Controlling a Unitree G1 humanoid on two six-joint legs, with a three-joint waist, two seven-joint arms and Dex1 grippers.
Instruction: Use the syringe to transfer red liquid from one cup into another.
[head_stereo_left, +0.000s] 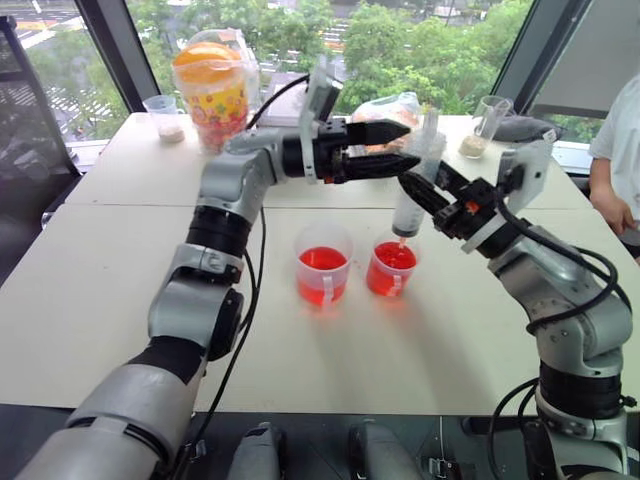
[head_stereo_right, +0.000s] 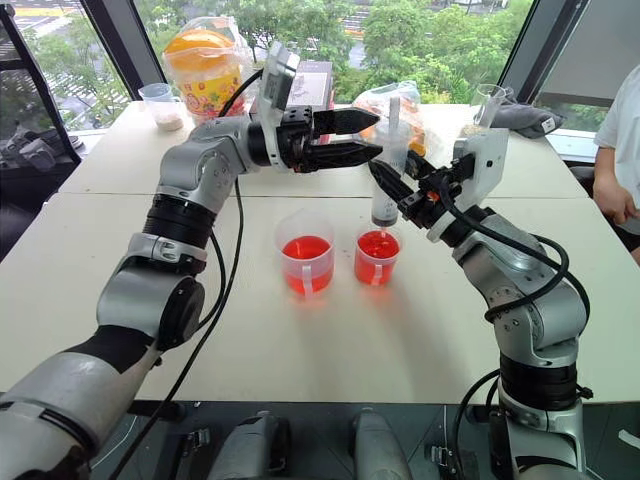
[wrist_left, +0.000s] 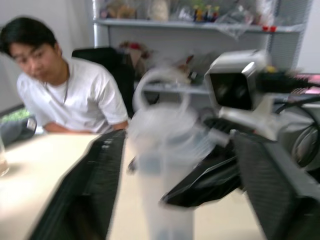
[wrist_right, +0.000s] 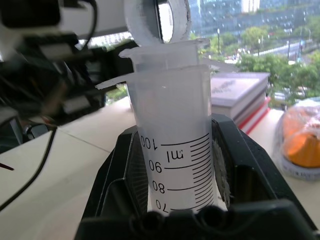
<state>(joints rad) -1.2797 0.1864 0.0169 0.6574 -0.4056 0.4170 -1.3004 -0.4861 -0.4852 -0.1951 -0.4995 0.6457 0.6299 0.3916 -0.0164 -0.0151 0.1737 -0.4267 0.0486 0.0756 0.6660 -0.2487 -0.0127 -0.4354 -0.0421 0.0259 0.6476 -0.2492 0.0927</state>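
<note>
Next, my right gripper releases the syringe on the bare table (head_stereo_left: 487, 262) beside the smaller cup, away from the wider cup.
The syringe (head_stereo_left: 409, 208) hangs upright, and my right gripper (head_stereo_left: 418, 192) is shut on its clear barrel (wrist_right: 175, 150), one black finger (wrist_right: 245, 165) on each side. Its white plunger (wrist_right: 157, 20) sits pushed almost fully in. The orange nozzle tip (head_stereo_left: 402, 238) hovers just above the smaller cup (head_stereo_left: 392, 268), which holds red liquid (head_stereo_left: 395, 257). The wider cup (head_stereo_left: 323, 262), also with red liquid, stands next to it on the left. My left gripper (head_stereo_left: 412, 143) reaches across from the left at plunger height. It is open, its fingers (wrist_left: 95, 185) standing wide on either side of the plunger top (wrist_left: 162, 100).
At the table's far side stand an orange-lidded jar (head_stereo_left: 212, 85), a small clear cup (head_stereo_left: 165, 115), a plastic bag (head_stereo_left: 395, 108) and a glass (head_stereo_left: 487, 125). Books (wrist_right: 240, 95) lie there too. A person in a white shirt (head_stereo_left: 620, 150) sits at the right edge of the table (head_stereo_left: 100, 280).
</note>
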